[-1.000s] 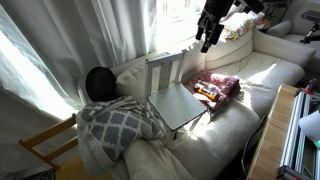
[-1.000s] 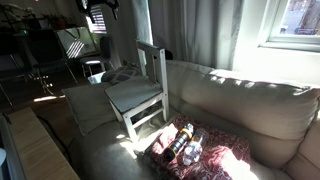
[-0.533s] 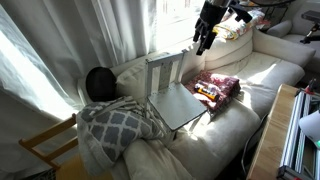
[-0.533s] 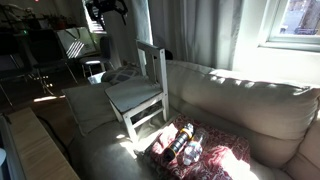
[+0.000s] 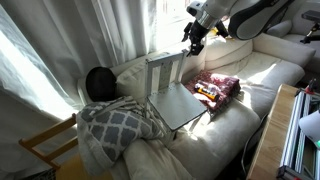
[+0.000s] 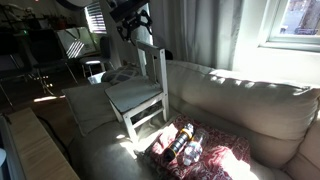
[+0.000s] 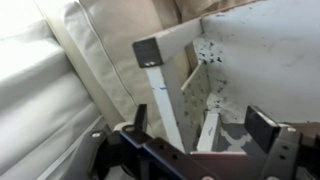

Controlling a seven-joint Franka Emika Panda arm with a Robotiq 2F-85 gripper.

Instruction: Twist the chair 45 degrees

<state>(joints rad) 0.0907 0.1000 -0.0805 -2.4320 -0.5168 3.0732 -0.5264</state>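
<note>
The robot's gripper should close on the top corner (image 5: 183, 54) (image 7: 152, 53) of the pale grey-white chair's back, on the side toward the red cloth.
The pale grey-white chair (image 5: 178, 102) stands on the sofa with its slatted back (image 5: 165, 70) upright; it shows in both exterior views (image 6: 138, 93). My gripper (image 5: 191, 44) hangs open just above and beside the top corner of the chair back, without touching it (image 6: 136, 30). In the wrist view the chair's back post and top rail (image 7: 152, 55) lie between and beyond my open fingers (image 7: 200, 125), with the seat (image 7: 260, 50) behind. Nothing is held.
A grey patterned blanket (image 5: 115, 125) and a dark round cushion (image 5: 98, 82) lie beside the chair. A red cloth with a bottle and a torch (image 5: 215, 88) lies on the sofa (image 6: 240, 100). A yellowish wooden chair (image 5: 45, 145) stands in front. Curtains hang behind.
My gripper has come down and moved sideways toward the top of the chair back. The chair has not moved.
</note>
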